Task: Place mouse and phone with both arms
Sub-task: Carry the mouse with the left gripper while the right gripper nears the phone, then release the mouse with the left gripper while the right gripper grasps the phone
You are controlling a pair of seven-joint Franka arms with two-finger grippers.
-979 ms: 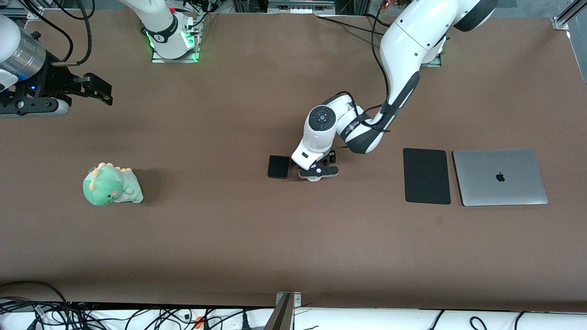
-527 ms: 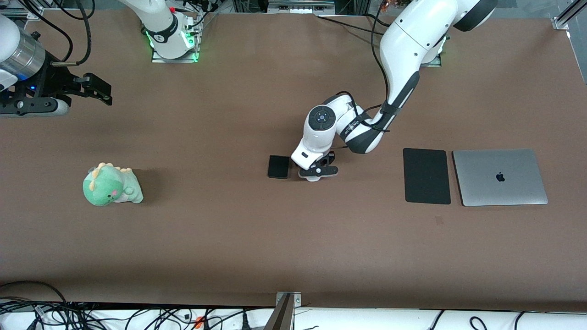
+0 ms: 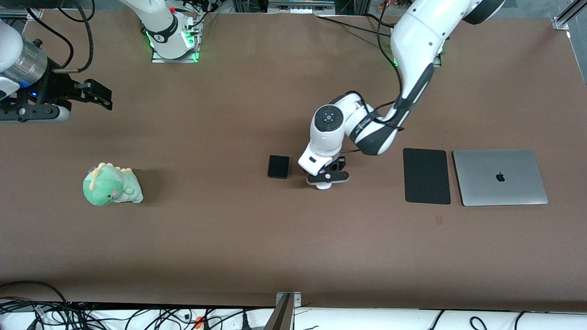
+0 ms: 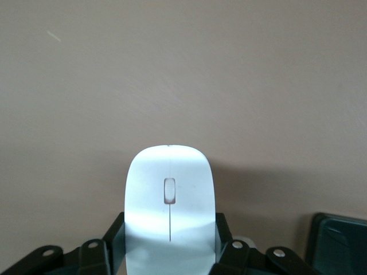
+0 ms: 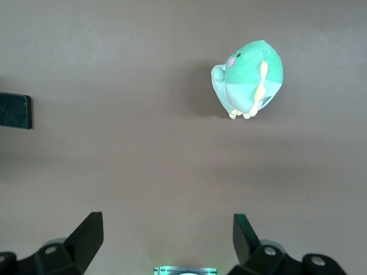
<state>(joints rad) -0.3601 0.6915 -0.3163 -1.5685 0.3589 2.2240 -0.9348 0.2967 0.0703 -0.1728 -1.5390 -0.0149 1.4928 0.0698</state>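
Next, I let go of the white mouse with my left gripper near the middle of the large black pad [image 3: 424,173] next to the laptop.
My left gripper [image 3: 326,179] is shut on the white mouse [image 4: 170,195], its black fingers [image 4: 113,238] pressed against the mouse's two sides. It holds the mouse low over the middle of the table; in the front view only a white sliver of the mouse [image 3: 323,185] shows under the hand. The small black phone [image 3: 279,166] lies flat on the table beside that gripper, toward the right arm's end; its corner shows in the left wrist view [image 4: 338,243] and in the right wrist view [image 5: 14,110]. My right gripper [image 3: 97,94] waits open and empty high over the right arm's end of the table [image 5: 169,238].
A green plush dinosaur [image 3: 112,184] lies toward the right arm's end and shows in the right wrist view [image 5: 249,80]. A large thin black pad [image 3: 426,175] and a closed silver laptop [image 3: 500,177] lie side by side toward the left arm's end.
My left gripper has carried the mouse a short way from the phone toward the black pad. The right hand has shifted slightly.
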